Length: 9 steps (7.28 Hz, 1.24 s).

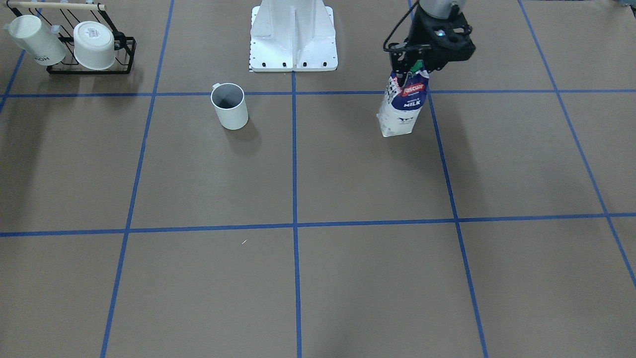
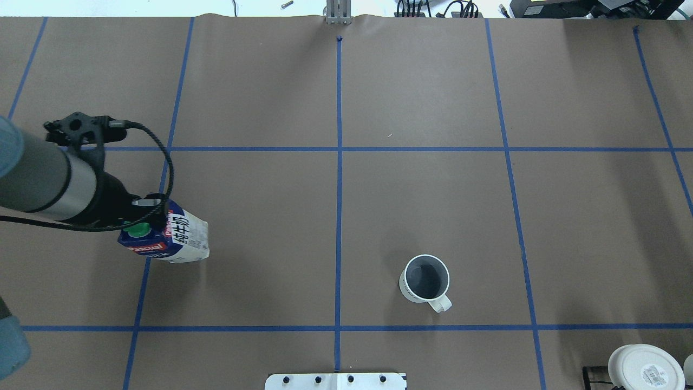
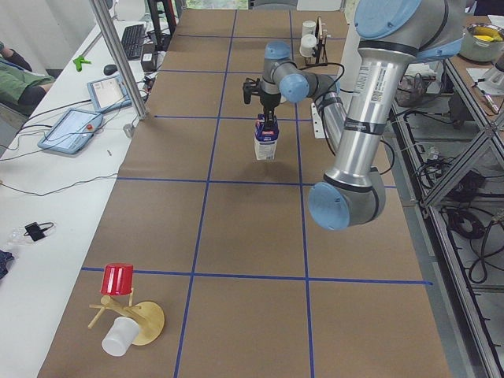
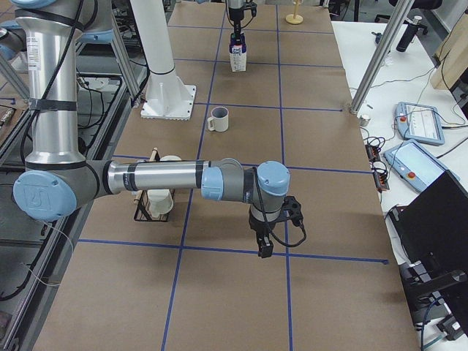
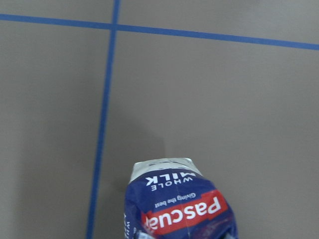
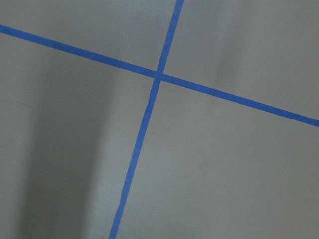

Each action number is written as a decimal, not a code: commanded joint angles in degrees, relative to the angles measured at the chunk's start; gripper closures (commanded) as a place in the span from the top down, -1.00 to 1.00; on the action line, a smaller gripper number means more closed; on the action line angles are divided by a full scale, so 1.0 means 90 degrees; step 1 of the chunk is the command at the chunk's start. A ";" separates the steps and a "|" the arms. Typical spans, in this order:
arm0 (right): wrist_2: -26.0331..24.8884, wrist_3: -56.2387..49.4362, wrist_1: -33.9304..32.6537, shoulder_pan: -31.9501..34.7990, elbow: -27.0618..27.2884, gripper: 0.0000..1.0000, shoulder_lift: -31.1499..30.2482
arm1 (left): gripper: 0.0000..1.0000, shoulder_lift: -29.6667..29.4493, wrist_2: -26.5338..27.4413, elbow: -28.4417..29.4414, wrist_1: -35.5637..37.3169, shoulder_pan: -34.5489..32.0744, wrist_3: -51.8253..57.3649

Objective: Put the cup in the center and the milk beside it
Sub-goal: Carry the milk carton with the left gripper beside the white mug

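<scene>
Next, I release the milk from my left gripper on the table (image 1: 280,129), in the spot between the white cup and the middle blue line.
The milk (image 1: 402,107) is a blue and white carton with a green cap, tilted, with its base at or just above the table. It stands in the robot's left half, and also shows in the overhead view (image 2: 173,241) and in the left wrist view (image 5: 179,209). My left gripper (image 1: 412,67) is shut on the carton's top beside the cap. The cup (image 1: 230,107) is a plain white mug standing upright in the robot's right half (image 2: 425,279), near the base. My right gripper (image 4: 263,245) hangs over bare table far from both; I cannot tell whether it is open.
A black wire rack (image 1: 92,67) holds two other white cups (image 1: 94,44) at the robot's right, near the base. The white robot base plate (image 1: 293,40) sits at the near edge. A red cup (image 3: 118,279) and a wooden stand (image 3: 142,323) lie at the table's left end.
</scene>
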 commanded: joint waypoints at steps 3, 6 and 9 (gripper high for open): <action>-0.0001 0.0010 0.0000 0.0000 -0.0058 1.00 0.0052 | -1.00 -0.2215 0.0698 0.1546 0.0349 0.1127 -0.0889; 0.0009 0.0097 0.0010 0.0000 -0.0068 1.00 0.0062 | -1.00 -0.2364 0.1010 0.2239 -0.0663 0.1469 -0.0939; 0.0019 0.0117 0.0000 -0.0010 -0.0077 1.00 0.0082 | -1.00 -0.2492 0.1011 0.2575 -0.1117 0.1538 -0.0939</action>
